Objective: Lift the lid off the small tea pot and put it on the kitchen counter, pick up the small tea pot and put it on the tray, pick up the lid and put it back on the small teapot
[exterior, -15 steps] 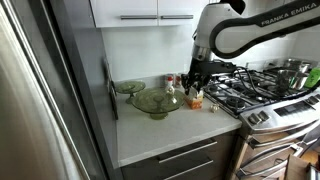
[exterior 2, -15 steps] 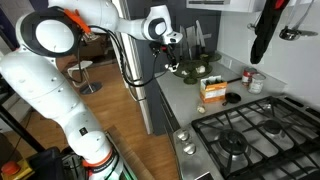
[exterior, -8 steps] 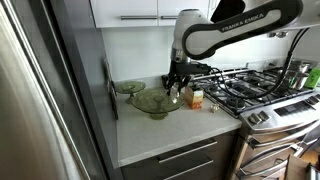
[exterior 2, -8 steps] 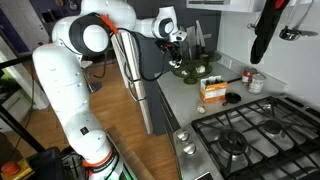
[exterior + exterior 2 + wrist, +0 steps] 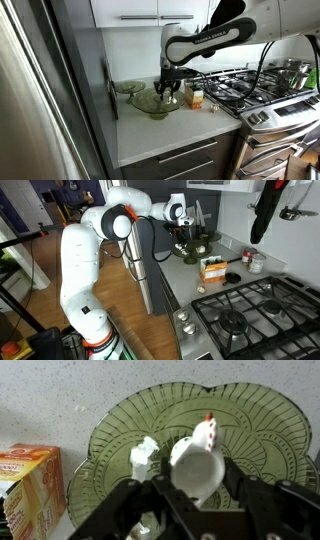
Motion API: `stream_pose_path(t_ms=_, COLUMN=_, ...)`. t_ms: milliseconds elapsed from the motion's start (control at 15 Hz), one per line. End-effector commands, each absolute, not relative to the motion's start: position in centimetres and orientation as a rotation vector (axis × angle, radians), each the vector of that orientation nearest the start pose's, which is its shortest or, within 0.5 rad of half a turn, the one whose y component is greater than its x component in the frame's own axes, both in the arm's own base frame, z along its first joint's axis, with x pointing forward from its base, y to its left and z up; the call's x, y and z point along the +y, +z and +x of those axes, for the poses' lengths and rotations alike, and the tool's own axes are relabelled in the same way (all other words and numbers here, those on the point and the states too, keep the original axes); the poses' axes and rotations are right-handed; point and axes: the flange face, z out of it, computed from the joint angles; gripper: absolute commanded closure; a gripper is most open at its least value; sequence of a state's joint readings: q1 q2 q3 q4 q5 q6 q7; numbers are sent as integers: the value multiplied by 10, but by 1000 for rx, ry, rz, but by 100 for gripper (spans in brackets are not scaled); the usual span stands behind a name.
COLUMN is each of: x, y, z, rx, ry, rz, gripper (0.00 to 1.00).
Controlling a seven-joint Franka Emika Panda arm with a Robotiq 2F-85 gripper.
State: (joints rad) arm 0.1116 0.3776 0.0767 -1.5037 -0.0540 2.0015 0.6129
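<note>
My gripper will let go of the small tea pot, which is to set it free near the middle of the green glass tray (image 5: pixel 166 99) (image 5: pixel 194 472).
My gripper (image 5: pixel 194 480) is shut on the small tea pot (image 5: pixel 196 458), a white pot with a red tip, and holds it just above the tray (image 5: pixel 255 420). The tray is a large green glass dish on the kitchen counter (image 5: pixel 170 135). In both exterior views the gripper (image 5: pixel 168 88) (image 5: pixel 184 222) hangs over the tray (image 5: pixel 152 104) (image 5: pixel 190 250). A small white crumpled piece (image 5: pixel 145 455) shows beside the pot over the tray. A tiny whitish thing (image 5: pixel 211 108) on the counter near the stove may be the lid; it is too small to tell.
An orange-and-white carton (image 5: pixel 195 97) (image 5: pixel 25 485) stands just beside the tray. A smaller green dish (image 5: pixel 128 88) sits behind the tray by the wall. The black gas stove (image 5: pixel 250 90) borders the counter. Two tin cans stand near the stove.
The arm has swung from beside the carton and stove over to the tray, with the pot in the gripper. The carton and both dishes have not moved.
</note>
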Motion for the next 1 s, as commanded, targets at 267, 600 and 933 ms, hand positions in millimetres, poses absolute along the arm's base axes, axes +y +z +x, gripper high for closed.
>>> stream_pose_path(t_ms=267, x=115, y=451, z=688, rx=662, ry=-117, rz=-3068, gripper=71)
stream_pose_path(t_ms=600, x=111, y=444, z=687, rx=641, ry=-105, rz=-3051, gripper=71)
stream_pose_path(t_ms=933, x=113, y=456, z=684, rx=650, ry=-134, rz=-3033, gripper=7)
